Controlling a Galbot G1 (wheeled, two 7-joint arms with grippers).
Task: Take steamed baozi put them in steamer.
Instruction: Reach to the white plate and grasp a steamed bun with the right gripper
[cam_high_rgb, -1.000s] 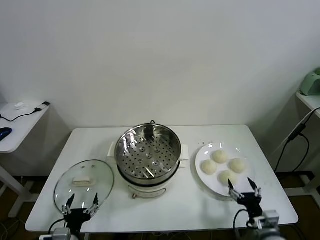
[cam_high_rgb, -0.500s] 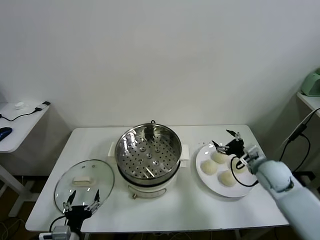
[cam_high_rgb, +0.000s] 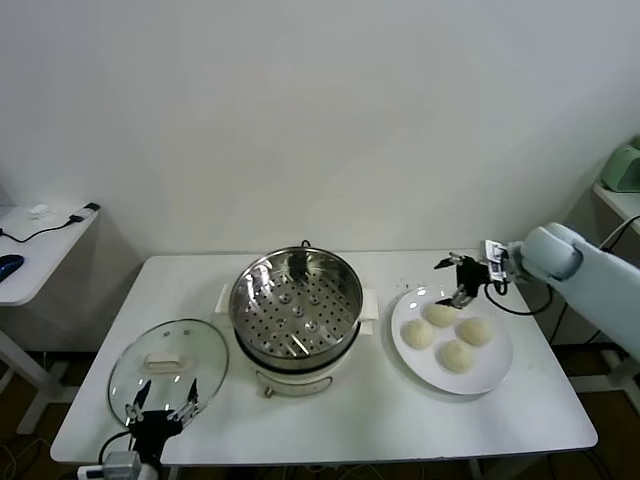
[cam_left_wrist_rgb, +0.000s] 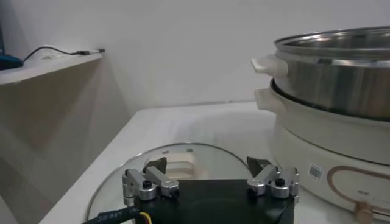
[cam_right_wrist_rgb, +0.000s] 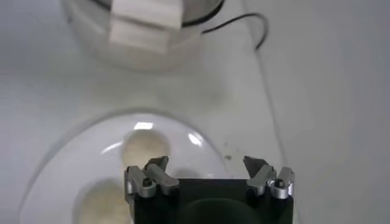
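The fingers of my right gripper should next close around the sides of the back baozi (cam_high_rgb: 440, 314) (cam_right_wrist_rgb: 186, 173), the one closest to the white plate's back edge.
Four cream-white baozi lie on a white plate (cam_high_rgb: 489, 375) to the right of the steamer: one at the back (cam_high_rgb: 440, 314), one on the left (cam_high_rgb: 417, 333), one on the right (cam_high_rgb: 475, 330), one in front (cam_high_rgb: 455, 354). The steel steamer (cam_high_rgb: 296, 305), with its perforated floor, stands empty at the table's middle. My right gripper (cam_high_rgb: 455, 279) is open and empty, hovering above the plate's back edge, just behind the back baozi. Its wrist view shows the gripper (cam_right_wrist_rgb: 207, 165), two baozi (cam_right_wrist_rgb: 145, 148) (cam_right_wrist_rgb: 100, 198) and the steamer's handle (cam_right_wrist_rgb: 146, 24). My left gripper (cam_high_rgb: 160, 405) is open and parked at the table's front left.
A round glass lid (cam_high_rgb: 168, 366) with a cream handle lies flat left of the steamer, under my left gripper (cam_left_wrist_rgb: 207, 165); it also shows in the left wrist view (cam_left_wrist_rgb: 183, 159). A side desk (cam_high_rgb: 30, 250) stands at far left. The wall is close behind the table.
My right arm has swung from the table's front right edge up and back to above the plate's rear edge. The left arm, the baozi and the steamer have not moved.
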